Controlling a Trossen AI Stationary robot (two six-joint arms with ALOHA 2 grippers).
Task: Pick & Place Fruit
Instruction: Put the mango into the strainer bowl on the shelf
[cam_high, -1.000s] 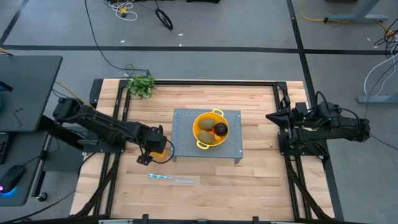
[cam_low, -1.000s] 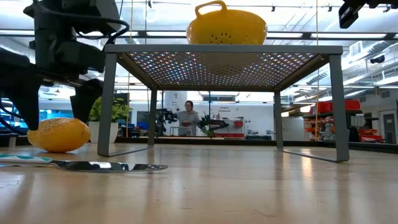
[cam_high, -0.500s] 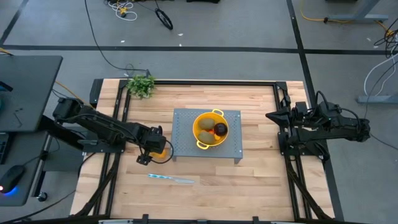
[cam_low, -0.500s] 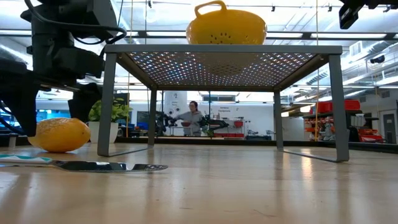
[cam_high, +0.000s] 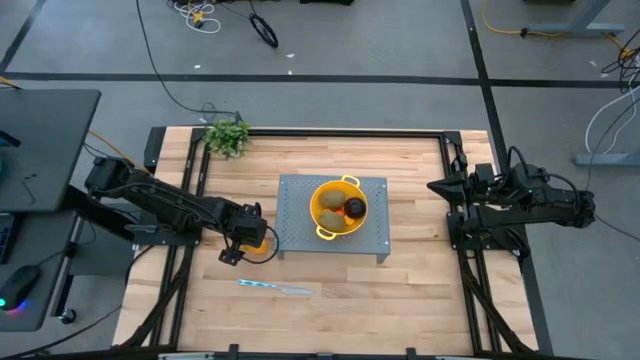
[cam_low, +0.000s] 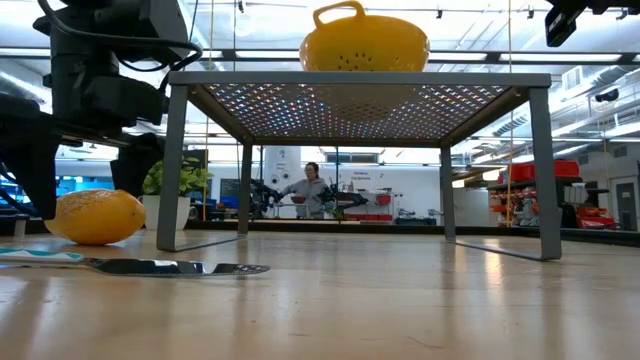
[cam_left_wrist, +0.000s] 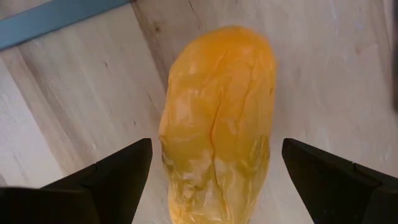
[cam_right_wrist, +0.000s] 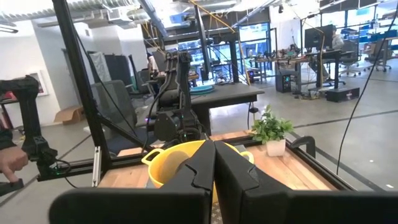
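Observation:
Next, my left gripper closes around the middle of the yellow-orange fruit (cam_high: 257, 247) (cam_left_wrist: 215, 155), so that one finger rests against each of the long sides of the fruit.
A yellow-orange oblong fruit (cam_left_wrist: 217, 124) lies on its side on the wooden table, just left of the grey stand (cam_high: 300, 195). My left gripper (cam_high: 256, 240) points down over it, open. One finger (cam_low: 30, 175) stands on each side of the fruit (cam_low: 95, 216), with a gap between each finger and the fruit. A yellow colander (cam_high: 322, 232) on the stand holds two brownish-green ovals (cam_high: 331, 201) and a small blackish round fruit (cam_high: 355, 208). My right gripper (cam_high: 432, 186) waits shut and level at the table's right edge.
A thin silvery knife (cam_high: 275, 288) lies on the table nearer the front edge, close to the fruit. A leafy green bunch (cam_high: 228, 136) stands at the far left corner. The stand's legs (cam_low: 172, 170) rise right beside my left gripper. Bare wood lies to the front and right.

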